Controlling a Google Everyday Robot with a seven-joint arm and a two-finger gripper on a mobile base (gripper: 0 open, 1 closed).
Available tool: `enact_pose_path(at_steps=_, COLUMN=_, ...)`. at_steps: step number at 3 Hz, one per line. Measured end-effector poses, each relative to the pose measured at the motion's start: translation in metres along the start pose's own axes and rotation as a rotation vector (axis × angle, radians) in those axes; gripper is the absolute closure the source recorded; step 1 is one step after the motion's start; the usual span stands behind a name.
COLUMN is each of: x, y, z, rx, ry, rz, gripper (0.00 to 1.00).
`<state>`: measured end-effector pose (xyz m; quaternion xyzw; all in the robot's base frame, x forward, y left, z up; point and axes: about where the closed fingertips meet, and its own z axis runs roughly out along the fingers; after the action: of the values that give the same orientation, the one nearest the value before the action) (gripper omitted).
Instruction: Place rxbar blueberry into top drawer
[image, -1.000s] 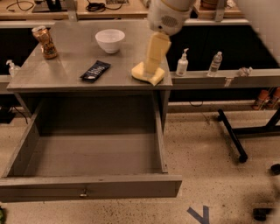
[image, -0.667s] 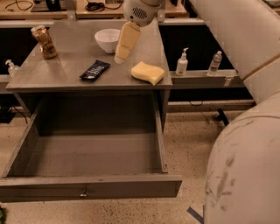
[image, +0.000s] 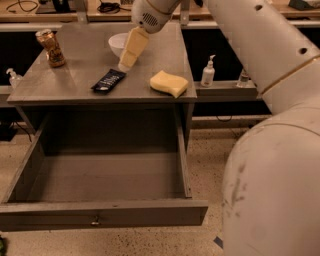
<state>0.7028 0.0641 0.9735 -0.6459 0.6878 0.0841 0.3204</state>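
Observation:
Next, my gripper moves to the rxbar blueberry's far end (image: 115, 75), the one toward the white bowl, and closes there.
The rxbar blueberry (image: 108, 81), a flat dark wrapper with white print, lies on the grey table top near its front edge. The top drawer (image: 100, 212) is pulled fully open below the table, with nothing inside it. My gripper (image: 125, 64) hangs from the arm above the table, its tips just right of and behind the bar, not touching it.
A yellow sponge (image: 169, 83) lies right of the bar. A white bowl (image: 119, 43) sits behind the gripper and a can (image: 51, 48) stands at the back left. Bottles (image: 208, 71) stand on a ledge to the right. My arm (image: 270, 125) fills the right side.
The gripper has moved left, from over the sponge to just beside the bar, and it has come lower. The arm now fills more of the right side.

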Motion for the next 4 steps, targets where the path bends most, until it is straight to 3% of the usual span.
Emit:
enact_pose_path(at_steps=1, x=-0.025, y=-0.02, z=0.034, rx=-0.002, ry=-0.117, rz=0.0, gripper=0.0)
enact_pose_path(at_steps=2, x=-0.048, y=-0.022, z=0.079, rx=-0.051, ry=-0.183, rz=0.035, gripper=0.0)
enact_pose_path(at_steps=3, x=-0.052, y=-0.021, z=0.119, rx=-0.078, ry=-0.192, rz=0.108, gripper=0.0)
enact_pose_path(at_steps=4, x=-0.039, y=-0.021, z=0.161, rx=-0.082, ry=-0.182, rz=0.21, gripper=0.0)
